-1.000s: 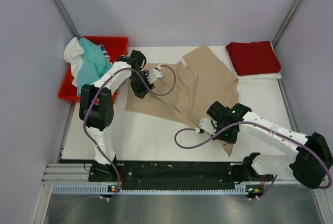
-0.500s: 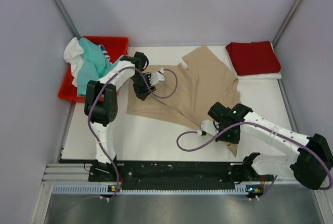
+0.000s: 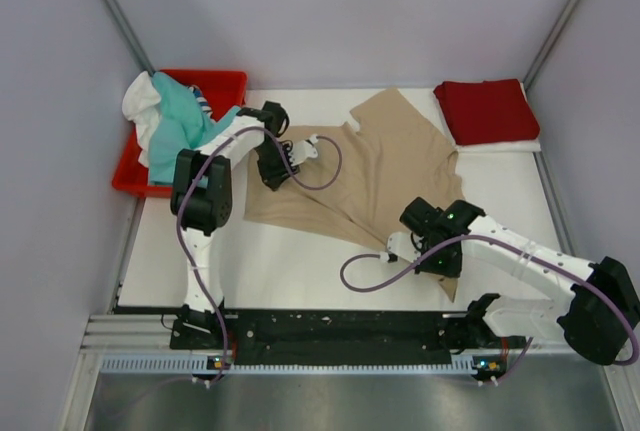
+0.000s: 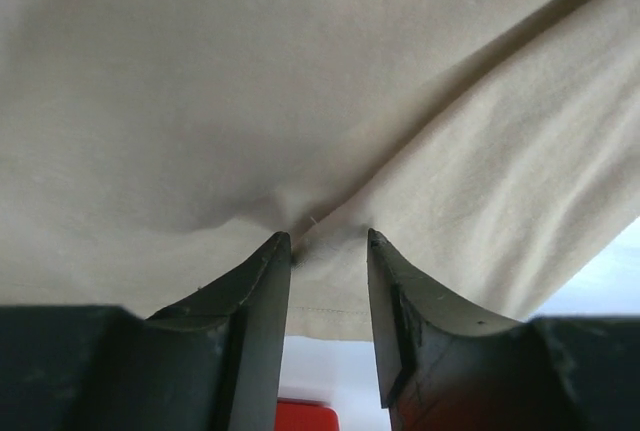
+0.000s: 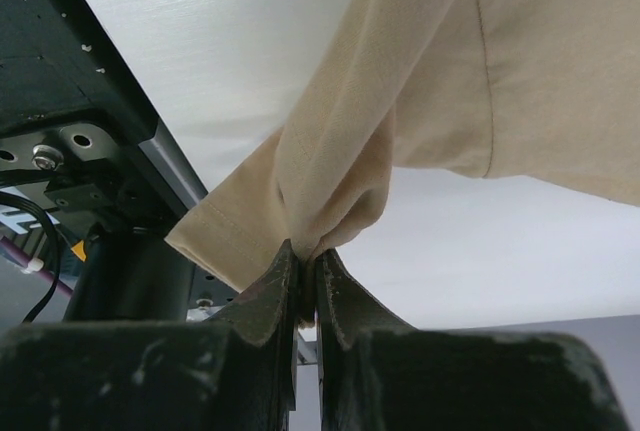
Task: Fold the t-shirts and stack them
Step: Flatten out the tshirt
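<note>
I should use my right gripper to raise the tan-beige t-shirt's corner a little, move it left and let go of it above the white table just before the black base rail (image 3: 398,281).
The tan-beige t-shirt (image 3: 375,161) lies spread on the white table. My left gripper (image 3: 270,173) is at its left edge. In the left wrist view the jaws (image 4: 328,241) stand apart, tips pressed on the cloth (image 4: 300,81), with its hem between them. My right gripper (image 3: 432,254) is shut on a bunched fold of the shirt's near right corner (image 5: 330,191) and holds it just above the table. The dark red t-shirt (image 3: 487,111) lies folded at the far right. The teal t-shirt (image 3: 180,126) and white t-shirt (image 3: 140,101) are heaped in the red tray (image 3: 222,81).
The red tray stands at the table's far left edge. Purple cables loop over the shirt (image 3: 325,166) by the left wrist and over the table in front of the right arm (image 3: 365,276). The black base rail (image 3: 330,331) runs along the near edge.
The left arm's elbow has swung up and to the right while its gripper stayed at the shirt's left edge. The right gripper has barely shifted, with the cloth still in it.
</note>
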Robot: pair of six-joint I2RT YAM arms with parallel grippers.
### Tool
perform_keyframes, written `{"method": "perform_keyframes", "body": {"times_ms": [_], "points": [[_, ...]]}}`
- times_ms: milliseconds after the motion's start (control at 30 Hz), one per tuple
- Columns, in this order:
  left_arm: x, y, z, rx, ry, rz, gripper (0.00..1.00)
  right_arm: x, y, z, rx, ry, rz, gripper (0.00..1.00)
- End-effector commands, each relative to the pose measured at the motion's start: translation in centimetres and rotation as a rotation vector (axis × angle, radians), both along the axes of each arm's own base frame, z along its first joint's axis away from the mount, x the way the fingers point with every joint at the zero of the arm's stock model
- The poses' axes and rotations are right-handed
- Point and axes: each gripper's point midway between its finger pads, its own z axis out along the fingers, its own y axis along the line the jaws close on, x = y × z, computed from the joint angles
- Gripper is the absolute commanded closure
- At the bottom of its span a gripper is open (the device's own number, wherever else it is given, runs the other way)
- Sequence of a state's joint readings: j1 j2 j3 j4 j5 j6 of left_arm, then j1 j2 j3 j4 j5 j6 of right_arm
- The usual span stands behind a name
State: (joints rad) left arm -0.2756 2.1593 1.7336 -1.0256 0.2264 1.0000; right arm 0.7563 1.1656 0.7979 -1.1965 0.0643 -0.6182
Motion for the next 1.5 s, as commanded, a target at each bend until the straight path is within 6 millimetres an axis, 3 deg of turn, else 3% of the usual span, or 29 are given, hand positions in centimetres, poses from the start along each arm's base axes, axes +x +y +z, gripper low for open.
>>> {"method": "perform_keyframes", "body": {"times_ms": [0, 200, 367, 500, 567, 767, 900, 967, 1033, 1133, 1167, 1233, 1333, 1400, 1467], "points": [[-1.2, 0.6, 0.4, 0.01, 0.036, -0.038, 0.65, 0.0, -0.4, 0.2, -0.001, -0.012, 0.004, 0.99], [-1.2, 0.9, 1.5, 0.006, 0.022, -0.022, 1.0, 0.3, -0.2, 0.5, 0.009, -0.027, -0.008, 0.99], [-1.0, 2.0, 4.8, 0.004, -0.051, 0.088, 1.0, 1.9, -0.6, 1.9, -0.002, -0.141, -0.038, 1.0], [-2.7, 3.8, 8.3, -0.01, -0.142, 0.224, 1.0, 4.0, -0.6, 3.9, 0.04, -0.27, -0.084, 1.0], [-4.4, 4.7, 9.3, -0.006, -0.181, 0.284, 1.0, 4.6, -0.6, 4.1, 0.031, -0.29, -0.085, 1.0], [-12.7, 8.4, 10.9, 0.04, -0.165, 0.408, 1.0, 5.1, -0.1, 4.5, 0.037, -0.288, -0.061, 1.0], [-19.7, 9.5, 11.5, 0.036, -0.099, 0.425, 1.0, 2.0, 1.0, 4.7, 0.104, -0.163, -0.002, 1.0], [-22.7, 9.8, 10.9, 0.047, -0.034, 0.419, 1.0, 0.0, 2.6, 4.9, 0.149, -0.071, 0.029, 1.0], [-24.5, 10.5, 9.9, 0.082, -0.009, 0.432, 1.0, -1.6, 5.4, 5.0, 0.223, 0.021, 0.072, 1.0], [-24.6, 11.3, 8.9, 0.115, -0.039, 0.47, 1.0, -3.0, 10.2, 4.3, 0.295, 0.09, 0.18, 0.97], [-24.5, 11.4, 8.6, 0.12, -0.041, 0.482, 1.0, -3.3, 11.4, 3.9, 0.306, 0.106, 0.191, 0.89], [-24.2, 11.7, 8.1, 0.135, -0.053, 0.494, 1.0, -2.4, 13.3, 3.5, 0.332, 0.079, 0.149, 0.62], [-24.1, 12.0, 7.8, 0.15, -0.063, 0.491, 1.0, 2.1, 14.5, 4.8, 0.342, -0.157, -0.024, 0.51], [-24.0, 12.0, 7.8, 0.15, -0.07, 0.49, 1.0, 5.9, 14.0, 6.4, 0.366, -0.351, -0.192, 0.44], [-23.8, 11.9, 7.7, 0.143, -0.073, 0.492, 1.0, 8.9, 13.1, 7.5, 0.469, -0.428, -0.453, 0.36]]}}
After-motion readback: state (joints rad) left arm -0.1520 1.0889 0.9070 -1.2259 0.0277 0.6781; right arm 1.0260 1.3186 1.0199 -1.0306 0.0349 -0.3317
